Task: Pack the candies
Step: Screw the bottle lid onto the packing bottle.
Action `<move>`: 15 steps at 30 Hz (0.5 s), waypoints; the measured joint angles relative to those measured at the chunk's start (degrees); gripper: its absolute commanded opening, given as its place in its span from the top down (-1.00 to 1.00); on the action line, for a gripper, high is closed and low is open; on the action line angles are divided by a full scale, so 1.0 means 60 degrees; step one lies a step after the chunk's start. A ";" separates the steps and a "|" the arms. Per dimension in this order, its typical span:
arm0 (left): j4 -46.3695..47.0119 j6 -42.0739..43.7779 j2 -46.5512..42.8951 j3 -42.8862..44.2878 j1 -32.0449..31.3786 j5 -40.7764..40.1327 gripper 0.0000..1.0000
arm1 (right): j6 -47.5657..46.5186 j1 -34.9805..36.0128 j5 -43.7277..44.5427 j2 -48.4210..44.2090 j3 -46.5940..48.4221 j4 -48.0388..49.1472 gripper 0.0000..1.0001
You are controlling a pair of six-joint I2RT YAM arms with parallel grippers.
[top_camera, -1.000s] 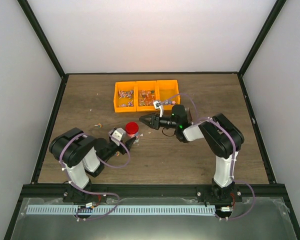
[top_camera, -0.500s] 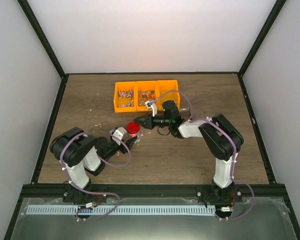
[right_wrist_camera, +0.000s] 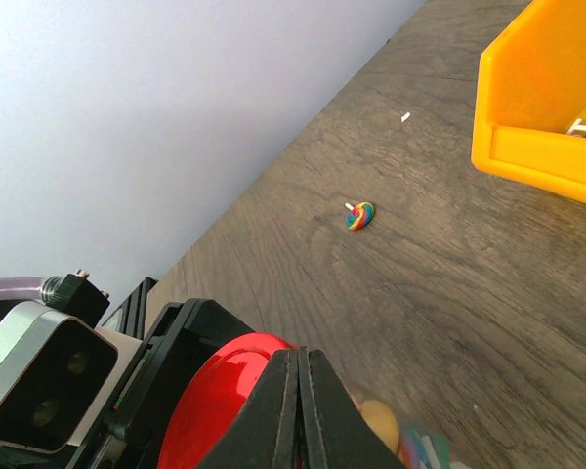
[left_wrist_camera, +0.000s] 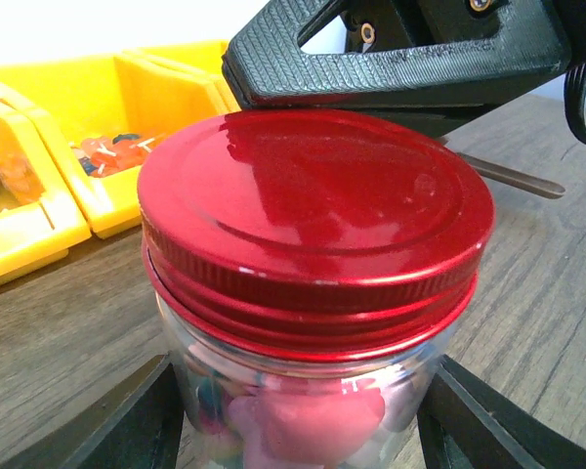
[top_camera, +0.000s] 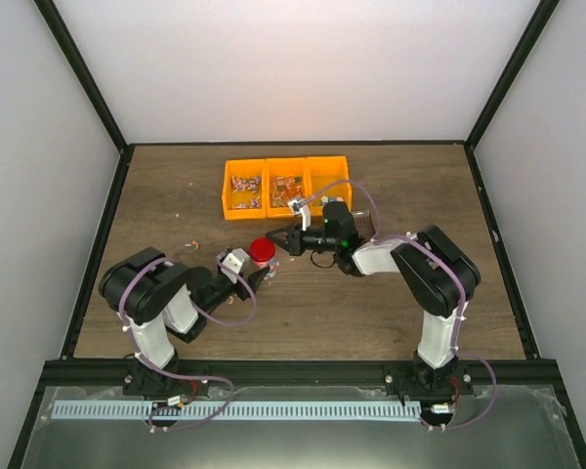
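Note:
I need to open the fingers of my left gripper, since the jar sits at their ends, and grip the jar's body [left_wrist_camera: 308,420] deeper before I work the red lid.
A small clear jar [left_wrist_camera: 303,391] holds pink and other coloured candies [left_wrist_camera: 317,420], and a round red lid [left_wrist_camera: 313,205] sits on its mouth. My left gripper [left_wrist_camera: 298,425] is shut on the jar, one finger against each side. From above, the jar [top_camera: 262,251] stands mid-table with the left gripper [top_camera: 253,275] at it. My right gripper [right_wrist_camera: 301,410] is shut and empty. Its tips are over the far edge of the red lid [right_wrist_camera: 220,410]. More candies [top_camera: 245,187] lie in the orange bins [top_camera: 329,198].
A rainbow lollipop [right_wrist_camera: 360,215] lies loose on the wood left of the jar, seen from above as the lollipop [top_camera: 190,245]. A few loose sweets [right_wrist_camera: 425,447] lie by the jar. The row of bins stands behind the jar, close to the right arm [top_camera: 371,256].
My right gripper has moved slightly left by the jar's lid, and its jaws have shut. The left gripper and the jar have moved slightly right.

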 measured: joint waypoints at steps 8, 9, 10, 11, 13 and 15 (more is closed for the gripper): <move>-0.0011 0.0029 0.0000 0.0000 -0.0044 0.0266 -0.20 | 0.0477 -0.0051 -0.0007 -0.0229 -0.0688 0.0761 0.99; -0.0011 0.0029 0.0000 0.0000 -0.0044 0.0277 -0.20 | 0.0532 -0.0055 -0.0007 -0.0262 -0.0761 0.0827 0.99; -0.0007 0.0029 0.0000 0.0000 -0.0044 0.0288 -0.19 | 0.0601 -0.0058 -0.0007 -0.0299 -0.0852 0.0929 0.98; -0.0007 0.0025 0.0000 0.0000 -0.0044 0.0291 -0.19 | 0.0656 -0.0069 -0.0015 -0.0324 -0.0929 0.1005 0.99; -0.0007 0.0015 0.0000 0.0000 -0.0044 0.0291 -0.19 | 0.0816 -0.0091 -0.0047 -0.0382 -0.1133 0.1235 0.99; -0.0007 0.0007 0.0000 0.0000 -0.0040 0.0288 -0.19 | 0.0984 -0.0106 -0.0080 -0.0441 -0.1373 0.1519 0.99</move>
